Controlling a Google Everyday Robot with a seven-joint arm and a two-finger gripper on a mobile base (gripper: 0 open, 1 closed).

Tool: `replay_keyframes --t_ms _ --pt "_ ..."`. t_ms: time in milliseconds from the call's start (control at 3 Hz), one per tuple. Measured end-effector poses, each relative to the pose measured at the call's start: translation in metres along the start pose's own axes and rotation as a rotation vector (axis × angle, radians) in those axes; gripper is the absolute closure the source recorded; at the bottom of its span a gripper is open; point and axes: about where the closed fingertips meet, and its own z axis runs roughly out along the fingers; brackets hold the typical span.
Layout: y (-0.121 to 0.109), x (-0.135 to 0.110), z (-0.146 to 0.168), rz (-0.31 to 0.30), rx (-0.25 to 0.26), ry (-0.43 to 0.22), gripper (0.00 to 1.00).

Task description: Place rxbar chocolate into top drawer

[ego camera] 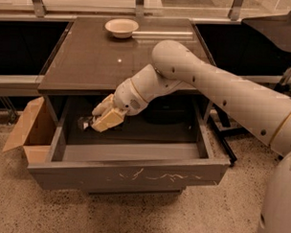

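I need to lower the rxbar chocolate, now hanging well above the drawer's bottom, and only then release it from my gripper on the open top drawer's bottom (103, 139), toward the side with the cardboard box.
The top drawer (134, 174) of the grey cabinet is pulled wide open, its front panel marked with whitish scratches. My gripper (94, 123) reaches down into the drawer's left part, just under the tabletop edge. It is shut on the rxbar chocolate (84, 122), a small dark bar sticking out to the left of the cream fingers (107, 118). The bar hangs well above the drawer floor near the left wall. Part of the bar is hidden by the fingers.
A cream bowl (122, 27) stands at the back of the brown tabletop (90, 63). A tan cardboard box (30, 131) sits on the floor left of the cabinet. My arm (209, 87) crosses over the drawer's right side.
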Motion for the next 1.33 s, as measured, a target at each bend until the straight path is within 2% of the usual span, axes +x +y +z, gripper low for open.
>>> replay_keyframes --t_ms 333,667,1000,1333 --pt "-0.006 0.017 0.023 0.027 0.001 0.084 1.00" --pt "-0.015 0.051 0.040 0.094 0.051 0.207 1.00" --pt "-0.018 0.070 0.039 0.131 0.105 0.257 1.00" --pt "-0.019 0.072 0.040 0.135 0.109 0.261 0.83"
